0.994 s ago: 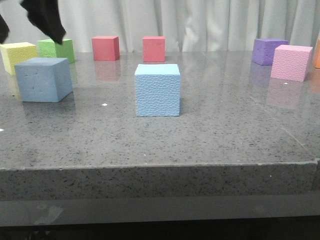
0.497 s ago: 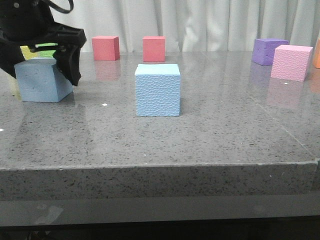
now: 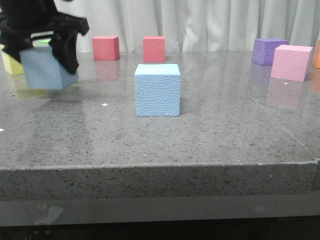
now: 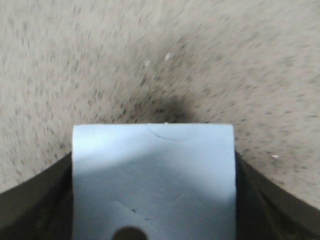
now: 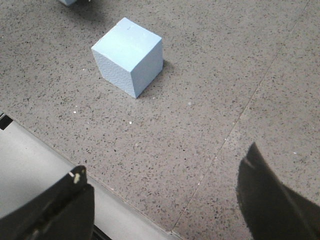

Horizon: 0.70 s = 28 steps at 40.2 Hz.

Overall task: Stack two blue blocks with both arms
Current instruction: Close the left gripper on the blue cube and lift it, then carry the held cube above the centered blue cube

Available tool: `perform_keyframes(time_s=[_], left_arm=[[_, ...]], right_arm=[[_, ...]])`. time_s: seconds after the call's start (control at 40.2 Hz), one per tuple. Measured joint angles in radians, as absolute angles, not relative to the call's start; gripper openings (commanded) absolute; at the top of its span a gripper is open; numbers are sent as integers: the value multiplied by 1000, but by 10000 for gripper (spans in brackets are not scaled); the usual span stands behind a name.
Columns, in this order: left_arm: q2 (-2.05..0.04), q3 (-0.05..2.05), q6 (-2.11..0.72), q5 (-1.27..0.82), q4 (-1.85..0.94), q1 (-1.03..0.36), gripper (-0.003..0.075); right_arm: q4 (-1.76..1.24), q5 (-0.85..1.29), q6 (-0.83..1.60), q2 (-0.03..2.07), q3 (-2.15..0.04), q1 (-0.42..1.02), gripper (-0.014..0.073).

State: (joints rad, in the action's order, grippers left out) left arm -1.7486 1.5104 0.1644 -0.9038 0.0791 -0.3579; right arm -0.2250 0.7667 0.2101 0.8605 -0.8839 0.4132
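Next, my left gripper sets its blue block down squarely on top of the blue block (image 3: pixel 158 70) that stands in the middle of the table, and releases it there.
My left gripper (image 3: pixel 42 60) is shut on one blue block (image 3: pixel 47 75) at the far left and holds it a little above the table, slightly tilted. In the left wrist view that block (image 4: pixel 152 175) fills the space between the dark fingers (image 4: pixel 30 210). The second blue block (image 3: pixel 157 90) stands alone in the middle of the table and also shows in the right wrist view (image 5: pixel 129 55). My right gripper (image 5: pixel 165 200) is open and empty above the table's front edge, well short of that block. It is out of the front view.
A yellow cube (image 3: pixel 11 62) stands behind the held block. Two red cubes (image 3: pixel 105 48) (image 3: pixel 154 48) stand at the back. A purple cube (image 3: pixel 269 51), a pink cube (image 3: pixel 291 62) and an orange one (image 3: pixel 317 52) are at the back right. The table's front edge (image 3: pixel 160 165) is near.
My left gripper came down over the left blue block, shut on it and lifted it slightly off the table. The middle block has not moved.
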Motion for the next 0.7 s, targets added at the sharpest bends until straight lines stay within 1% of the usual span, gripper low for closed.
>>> perform_keyframes(time_s=[0.149,0.348,0.547,0.696], left_arm=[[-1744,1637,-79,-995,-13,-381,387],[-1740,1770,-441,-1112,-160,-447,387],[-1738,1816,-720,-1161,-215,-543,387],[-1742,1816,-872,-1177,-218,-629,388]], right_arm=[[-225,767,210,860,-884,413,593],[-225,767,210,860,-884,413,593],[-225,767,210,860,-884,413,593],[-225,767,210,860,-884,413,593]])
